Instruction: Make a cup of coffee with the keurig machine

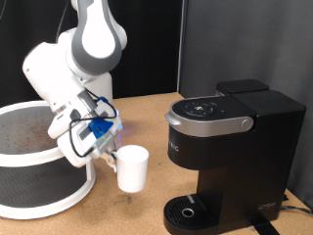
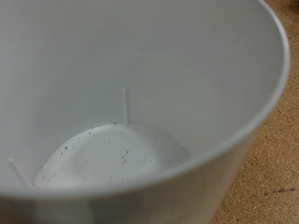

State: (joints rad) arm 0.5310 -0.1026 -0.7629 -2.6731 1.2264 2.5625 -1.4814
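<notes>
My gripper will let go of the white cup on the round drip base of the keurig machine (image 1: 187,211).
The white cup (image 1: 133,168) hangs just above the wooden table, left of the keurig machine (image 1: 230,137) in the exterior view. My gripper (image 1: 110,150) is at the cup's left side by the rim and is shut on it. The keurig machine is black with a silver-grey lid handle, its lid is down, and its round drip base (image 1: 186,211) has nothing on it. In the wrist view the cup (image 2: 121,93) fills the picture; its inside is white with small dark specks on the bottom. My fingers do not show there.
A white round two-tier stand (image 1: 39,181) with a brown top stands at the exterior view's left, close behind my arm. Wooden table (image 1: 147,113) lies between the stand and the machine. A black curtain hangs behind.
</notes>
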